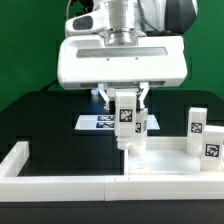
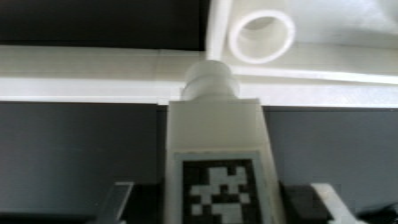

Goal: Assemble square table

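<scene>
I should release the white table leg upright in the table top's round corner socket (image 1: 140, 167) (image 2: 263, 36) by the front side bar. The leg now hangs just over that corner.
My gripper (image 1: 127, 101) is shut on a short white table leg (image 1: 126, 120) and holds it upright, its black-and-white tag facing the exterior camera. The leg's lower end hangs just over the near left corner of the white square table top (image 1: 170, 158). In the wrist view the leg (image 2: 217, 130) runs out from between my fingers (image 2: 130, 202), and its narrow threaded tip (image 2: 210, 76) stops a little short of a round corner socket (image 2: 262, 38) in the table top (image 2: 338, 45). Whether the tip touches the top cannot be told.
Two more tagged white legs (image 1: 197, 121) (image 1: 211, 141) stand upright at the exterior view's right, in the table top's right-hand corners. The marker board (image 1: 98, 122) lies flat behind my gripper. Long white wall bars (image 1: 60, 181) edge the black surface at the front and left.
</scene>
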`<action>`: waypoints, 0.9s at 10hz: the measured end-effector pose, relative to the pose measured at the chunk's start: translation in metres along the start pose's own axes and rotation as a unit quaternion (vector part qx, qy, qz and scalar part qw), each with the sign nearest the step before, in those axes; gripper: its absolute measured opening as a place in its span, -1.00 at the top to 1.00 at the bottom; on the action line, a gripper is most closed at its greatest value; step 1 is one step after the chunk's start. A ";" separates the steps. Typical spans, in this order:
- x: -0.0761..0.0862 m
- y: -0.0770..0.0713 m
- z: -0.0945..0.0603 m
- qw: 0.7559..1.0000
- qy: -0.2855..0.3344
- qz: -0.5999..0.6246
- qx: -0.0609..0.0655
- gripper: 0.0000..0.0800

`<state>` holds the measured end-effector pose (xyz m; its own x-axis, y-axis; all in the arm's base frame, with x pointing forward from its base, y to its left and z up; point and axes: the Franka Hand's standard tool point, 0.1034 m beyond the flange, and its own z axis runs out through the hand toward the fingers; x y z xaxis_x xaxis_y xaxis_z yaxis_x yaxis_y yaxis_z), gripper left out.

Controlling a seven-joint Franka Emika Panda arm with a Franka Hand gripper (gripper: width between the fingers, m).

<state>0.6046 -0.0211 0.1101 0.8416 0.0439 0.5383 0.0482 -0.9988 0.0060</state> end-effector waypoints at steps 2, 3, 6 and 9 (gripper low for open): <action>-0.004 -0.002 0.006 1.000 -0.004 0.000 0.002 0.28; -0.006 -0.006 0.010 1.000 -0.007 -0.002 0.005 0.28; -0.007 -0.022 0.019 1.000 -0.010 -0.003 0.013 0.28; -0.010 -0.022 0.024 1.000 -0.013 -0.003 0.014 0.28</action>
<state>0.6074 0.0012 0.0844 0.8546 0.0508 0.5168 0.0678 -0.9976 -0.0140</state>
